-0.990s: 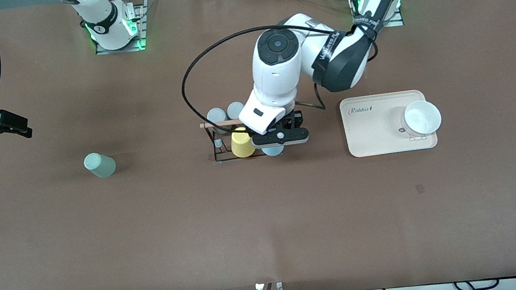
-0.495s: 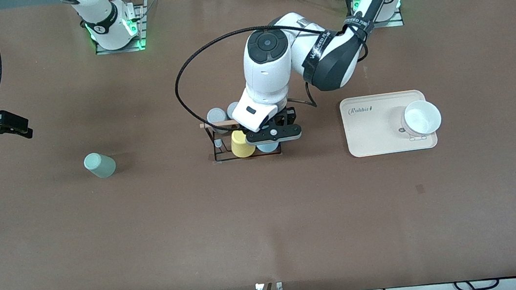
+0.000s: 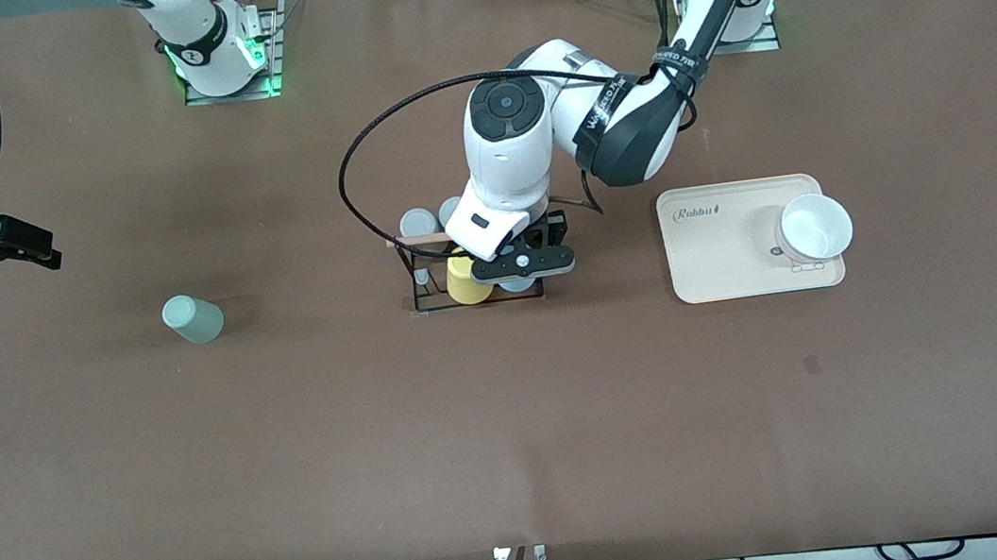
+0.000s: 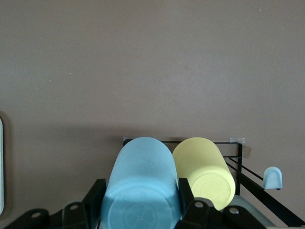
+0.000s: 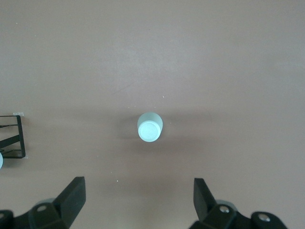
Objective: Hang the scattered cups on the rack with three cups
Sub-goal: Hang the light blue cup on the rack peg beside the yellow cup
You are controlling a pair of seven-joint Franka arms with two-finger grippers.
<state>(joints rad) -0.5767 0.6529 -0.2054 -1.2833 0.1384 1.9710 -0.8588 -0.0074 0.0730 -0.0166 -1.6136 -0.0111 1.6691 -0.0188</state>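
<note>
The robot's left gripper will release the light blue cup on the black wire rack (image 3: 517,283) (image 4: 150,176), next to the yellow cup.
My left gripper (image 3: 522,264) is shut on the light blue cup (image 4: 140,181), which lies bottom toward the wrist camera. The cup (image 3: 518,285) sits low inside the black wire rack (image 3: 422,305), right beside the yellow cup (image 3: 465,284) hanging there. The left gripper's black fingers (image 4: 95,196) press both sides of the cup. A pale mint green cup (image 3: 192,318) stands upside down on the table toward the right arm's end. My right gripper (image 3: 38,249) waits open in the air over that end, and the mint cup (image 5: 149,127) shows past its gripper (image 5: 139,188).
Two grey tumblers (image 3: 418,223) sit at the rack's side farther from the front camera, under the wooden rod (image 3: 419,239). A cream tray (image 3: 716,268) with a white bowl (image 3: 816,226) lies toward the left arm's end. A pale-capped rack peg (image 4: 273,177) sticks out beside the yellow cup (image 4: 205,171).
The left arm has carried the blue cup a little toward the yellow cup and deeper into the rack. The right arm has not moved.
</note>
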